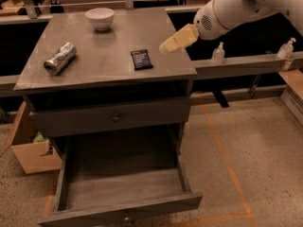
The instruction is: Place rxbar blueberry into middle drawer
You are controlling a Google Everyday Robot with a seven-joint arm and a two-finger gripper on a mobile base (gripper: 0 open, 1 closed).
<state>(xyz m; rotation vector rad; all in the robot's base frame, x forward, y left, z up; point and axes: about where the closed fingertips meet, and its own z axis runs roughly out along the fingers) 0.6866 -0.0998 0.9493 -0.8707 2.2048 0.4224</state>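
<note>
Next, my gripper needs to go to the rxbar blueberry's far end (140,53), the one nearer the white bowl, and close there.
The rxbar blueberry (141,59), a small dark flat bar with pale lettering, lies flat on the grey cabinet top (104,51), right of centre. My gripper (166,46) hangs over the top's right edge, just right of the bar and a little above it, holding nothing. The middle drawer (120,186) is pulled out below, a wide grey box with a bare plank floor. Above it is a shut drawer front with a round knob (116,117).
A silver can (60,58) lies on its side at the left of the top. A white bowl (100,18) stands at the back. A cardboard box (31,155) sits on the floor at left. Two small bottles (218,53) (286,48) stand on a ledge at right.
</note>
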